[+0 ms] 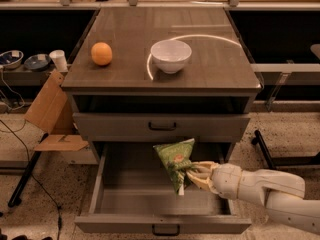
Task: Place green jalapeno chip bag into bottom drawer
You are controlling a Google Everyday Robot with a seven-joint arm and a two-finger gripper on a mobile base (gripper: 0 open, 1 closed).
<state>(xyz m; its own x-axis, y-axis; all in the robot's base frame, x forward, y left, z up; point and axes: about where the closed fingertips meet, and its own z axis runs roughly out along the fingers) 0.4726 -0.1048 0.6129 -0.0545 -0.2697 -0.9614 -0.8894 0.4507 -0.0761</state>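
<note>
The robot's gripper needs to release the green jalapeno chip bag near the middle of the open bottom drawer's inside (171, 180), behind the drawer's handle.
The green jalapeno chip bag (175, 161) hangs upright over the open bottom drawer (160, 224), right of its middle and above its floor. My gripper (192, 175) comes in from the right on a white arm and is shut on the bag's right lower edge. The bottom drawer is pulled far out, and its inside shows bare grey-brown wood. Its dark handle (165, 230) is at the frame's bottom edge. The shallower drawer above (161, 126) is closed.
On the cabinet top stand a white bowl (171, 55) and an orange fruit (101, 53). A cardboard flap (50, 111) leans at the cabinet's left. A low shelf at far left holds bowls and a cup (59, 60). A dark stand leg (262, 149) lies on the floor at right.
</note>
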